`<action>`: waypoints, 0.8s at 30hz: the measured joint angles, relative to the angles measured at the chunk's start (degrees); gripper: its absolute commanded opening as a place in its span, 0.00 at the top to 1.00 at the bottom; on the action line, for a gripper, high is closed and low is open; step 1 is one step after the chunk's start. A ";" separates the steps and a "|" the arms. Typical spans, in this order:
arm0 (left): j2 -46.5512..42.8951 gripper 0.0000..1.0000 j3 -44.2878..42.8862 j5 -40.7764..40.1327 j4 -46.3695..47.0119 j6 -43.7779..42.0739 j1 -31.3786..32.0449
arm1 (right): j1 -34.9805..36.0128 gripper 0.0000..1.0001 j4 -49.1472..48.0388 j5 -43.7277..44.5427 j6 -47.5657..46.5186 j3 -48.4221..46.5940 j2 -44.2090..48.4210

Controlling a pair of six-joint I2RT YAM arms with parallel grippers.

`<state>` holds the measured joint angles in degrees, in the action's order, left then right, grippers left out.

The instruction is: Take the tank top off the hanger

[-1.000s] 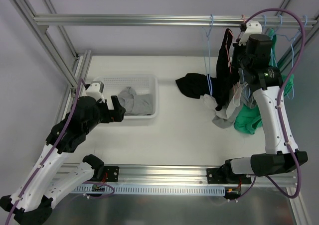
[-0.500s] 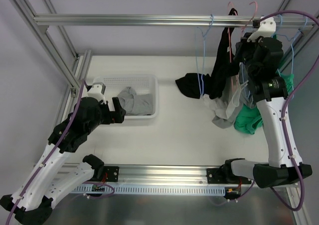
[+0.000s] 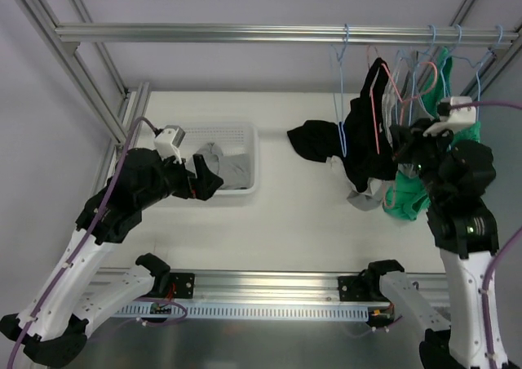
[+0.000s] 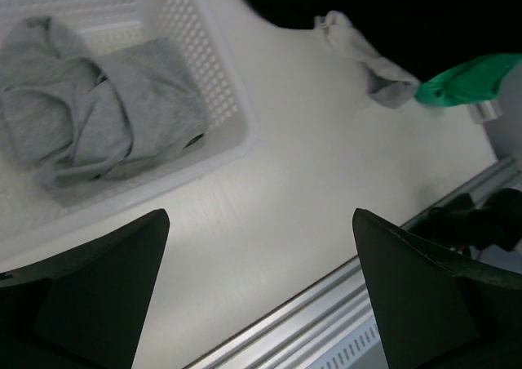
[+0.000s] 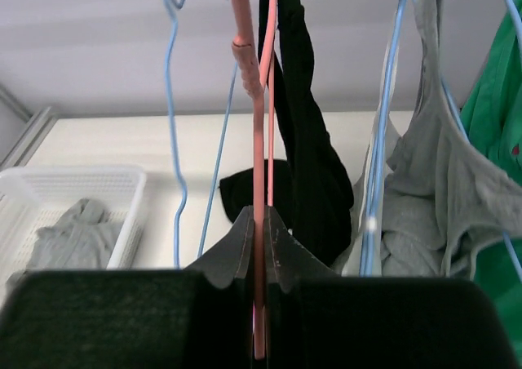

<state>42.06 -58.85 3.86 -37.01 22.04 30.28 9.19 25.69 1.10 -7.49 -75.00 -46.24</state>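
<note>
I should close my left gripper on the shoulder strap [image 3: 379,63] of the black tank top, at the end of the pink hanger nearest the bar.
My right gripper [image 3: 403,140] [image 5: 259,222] is shut on the wire of a pink hanger [image 3: 377,112] [image 5: 259,132]. A black tank top [image 3: 364,153] [image 5: 306,140] is draped over that hanger and hangs down to the table. In the top view the hanger's hook shows below the rail [image 3: 245,33], in front of it. My left gripper [image 3: 208,180] [image 4: 259,215] is open and holds nothing. It sits at the front edge of the white basket [image 3: 245,140] [image 4: 216,91].
A grey garment [image 3: 220,166] [image 4: 90,116] lies in the basket. Blue hangers [image 3: 341,91] [image 5: 173,100] stay on the rail. One carries a grey top [image 5: 432,189], and a green top [image 3: 408,199] [image 5: 497,124] hangs beside it. The lower part of the black tank top [image 3: 314,139] lies on the table.
My right arm has drawn back toward the near edge and come down, bringing the pink hanger and black tank top off the rail. The left arm has shifted slightly right.
</note>
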 measured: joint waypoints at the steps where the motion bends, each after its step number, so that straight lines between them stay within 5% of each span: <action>1: 0.96 0.01 -1.36 2.43 1.38 0.13 0.00 | 0.00 1.00 1.95 -0.81 0.04 0.37 2.34; 6: 6.95 0.01 -9.40 10.54 9.90 0.94 3.93 | 0.00 1.00 14.23 -5.18 -0.17 -1.03 12.85; 14: 30.45 0.05 -40.61 5.99 17.55 -11.45 28.65 | 0.00 1.00 34.07 -12.41 -0.52 -10.12 22.10; 19: 44.30 0.12 -55.47 4.17 19.63 -18.36 32.30 | 0.24 1.00 40.76 -15.19 -0.46 -21.99 23.12; 24: 50.47 0.19 -57.64 4.11 19.50 -21.88 33.64 | 1.20 1.00 42.77 -19.15 -0.17 -24.52 23.52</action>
<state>92.53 -116.49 7.97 -17.52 0.16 63.92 10.39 68.47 -18.04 -7.66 -99.53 -22.72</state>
